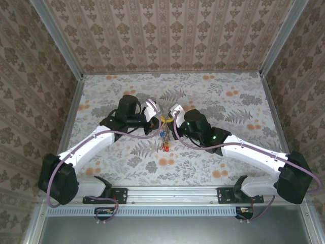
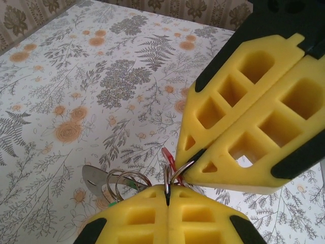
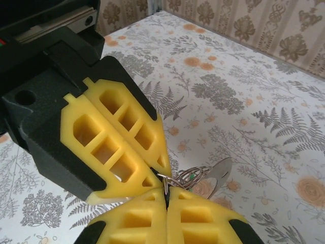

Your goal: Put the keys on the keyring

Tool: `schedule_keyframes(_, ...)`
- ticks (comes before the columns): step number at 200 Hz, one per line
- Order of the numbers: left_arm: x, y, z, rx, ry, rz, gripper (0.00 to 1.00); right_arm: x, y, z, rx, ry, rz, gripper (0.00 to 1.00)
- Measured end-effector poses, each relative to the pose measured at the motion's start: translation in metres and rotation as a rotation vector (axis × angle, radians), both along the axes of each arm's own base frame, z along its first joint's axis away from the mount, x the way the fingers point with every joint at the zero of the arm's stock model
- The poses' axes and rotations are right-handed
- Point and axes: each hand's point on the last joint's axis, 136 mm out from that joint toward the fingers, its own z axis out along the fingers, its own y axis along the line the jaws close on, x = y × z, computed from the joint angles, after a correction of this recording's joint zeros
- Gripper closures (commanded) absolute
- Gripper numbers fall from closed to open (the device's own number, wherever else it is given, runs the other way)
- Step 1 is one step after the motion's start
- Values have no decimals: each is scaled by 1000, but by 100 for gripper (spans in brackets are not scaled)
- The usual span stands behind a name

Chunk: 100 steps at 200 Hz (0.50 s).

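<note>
The right gripper meets the ring at an angle, tight against the left gripper's fingers, so it should open, back away and take the ring squarely point(image 3: 166, 185) below those fingers.
My left gripper point(image 2: 167, 195) and right gripper point(image 3: 166, 195) meet tip to tip over the middle of the table point(image 1: 244, 101). Each is shut on a thin silver ring wire of the key bunch, and I cannot tell which wire belongs to the keyring. The left gripper's ring point(image 2: 167, 184) stands edge-on. The right gripper point(image 2: 189, 170) pinches a crossing wire beside a red key head point(image 2: 170, 156). More rings point(image 2: 122, 182) and a flat metal tag point(image 2: 94, 180) hang to one side, with a green bit among the rings point(image 3: 192, 176). From above, the keys point(image 1: 163, 140) dangle under the left gripper point(image 1: 158, 117) and right gripper point(image 1: 170, 117).
The floral table surface lies below the bunch. Patterned walls point(image 1: 167, 35) enclose the table at the back and both sides. Both arms point(image 1: 96, 142) reach in from the near corners, with open surface behind and beside them.
</note>
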Motion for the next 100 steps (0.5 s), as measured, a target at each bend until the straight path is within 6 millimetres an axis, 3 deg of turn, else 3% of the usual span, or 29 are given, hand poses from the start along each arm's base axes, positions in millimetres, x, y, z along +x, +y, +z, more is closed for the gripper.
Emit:
schedule_keyframes(69,0,-3,4,-29,-44,-7,100,2,-14,-4,-1,2,-81,100)
schedule_keyframes(90,-3,-5,4,-36,-48,-19,100,-1,-15,-5,20,1,-73,79)
schedule_keyframes(100,-5,-5,3,-43,-48,-27,100,-3,-16,-6,25,2,-64,75)
